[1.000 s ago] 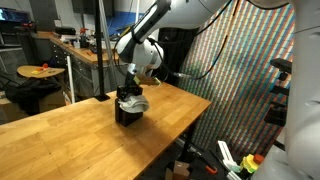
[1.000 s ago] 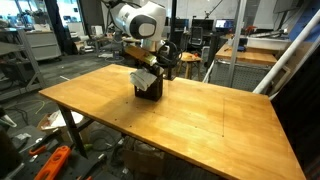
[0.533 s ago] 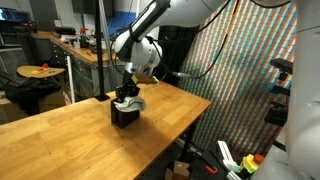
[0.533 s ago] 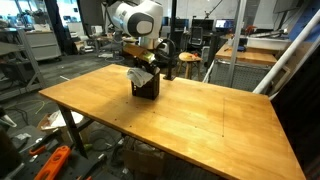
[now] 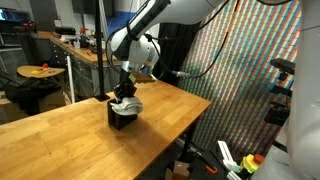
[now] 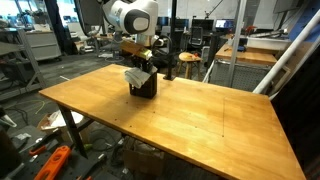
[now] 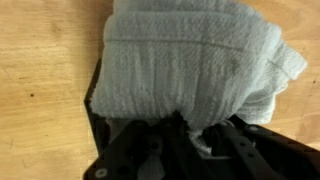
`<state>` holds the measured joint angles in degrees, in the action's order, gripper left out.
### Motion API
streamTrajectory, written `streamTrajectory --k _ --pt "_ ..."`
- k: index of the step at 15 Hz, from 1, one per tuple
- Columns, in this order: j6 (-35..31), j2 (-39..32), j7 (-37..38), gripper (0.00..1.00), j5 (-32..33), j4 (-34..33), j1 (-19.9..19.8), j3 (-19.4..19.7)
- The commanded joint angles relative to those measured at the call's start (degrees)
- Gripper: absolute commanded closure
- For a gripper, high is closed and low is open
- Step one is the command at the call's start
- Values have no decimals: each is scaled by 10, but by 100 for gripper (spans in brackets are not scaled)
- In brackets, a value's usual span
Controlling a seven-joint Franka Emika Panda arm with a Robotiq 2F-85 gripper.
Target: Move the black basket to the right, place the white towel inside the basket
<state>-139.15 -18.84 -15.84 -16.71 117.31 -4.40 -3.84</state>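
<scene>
The towel overhangs the black basket's rim; next I open, grip another fold (image 5: 126, 101), lift, then lower it inside.
The black basket (image 5: 119, 118) (image 6: 144, 89) stands on the wooden table near its far edge. The white towel (image 5: 128, 102) (image 6: 135, 75) sits bunched in its top and hangs over the rim. My gripper (image 5: 124, 93) (image 6: 144, 67) comes straight down onto it. In the wrist view the towel (image 7: 190, 65) fills most of the frame, and my gripper (image 7: 185, 132) is shut on a fold of it. A strip of the basket's dark rim (image 7: 94, 112) shows at the towel's left. The basket's inside is hidden.
The wooden table (image 5: 60, 140) (image 6: 200, 120) stretches wide around the basket. A black pole (image 5: 100, 50) rises just behind the basket. Benches, chairs and clutter stand behind the table, and a patterned screen (image 5: 250, 70) is beside it.
My jaws have closed on the towel. The gripper, towel and basket have shifted a little to the left in both exterior views.
</scene>
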Motion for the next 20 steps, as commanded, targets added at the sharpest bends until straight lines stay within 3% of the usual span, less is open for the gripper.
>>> streamTrajectory --k 1,5,6,7,8,9,10,11,12,13,15,16,20 --pt "0 19 18 95 19 11 9 1" --pt "-1 25 38 94 52 12 19 7" --pt "-3 27 44 73 60 12 21 8" --pt "-3 28 50 60 68 10 22 9" --pt "-2 29 55 61 73 9 23 9" --pt "-1 32 59 46 77 8 24 9" --pt "-1 33 63 49 81 8 25 9" --pt "0 34 68 31 86 7 26 10" --pt "0 36 71 24 89 7 26 10" --pt "-1 37 75 39 91 7 27 10" --pt "0 39 78 49 93 7 27 9" --pt "-1 40 81 68 95 8 28 10" --pt "3 50 92 98 114 6 31 14"
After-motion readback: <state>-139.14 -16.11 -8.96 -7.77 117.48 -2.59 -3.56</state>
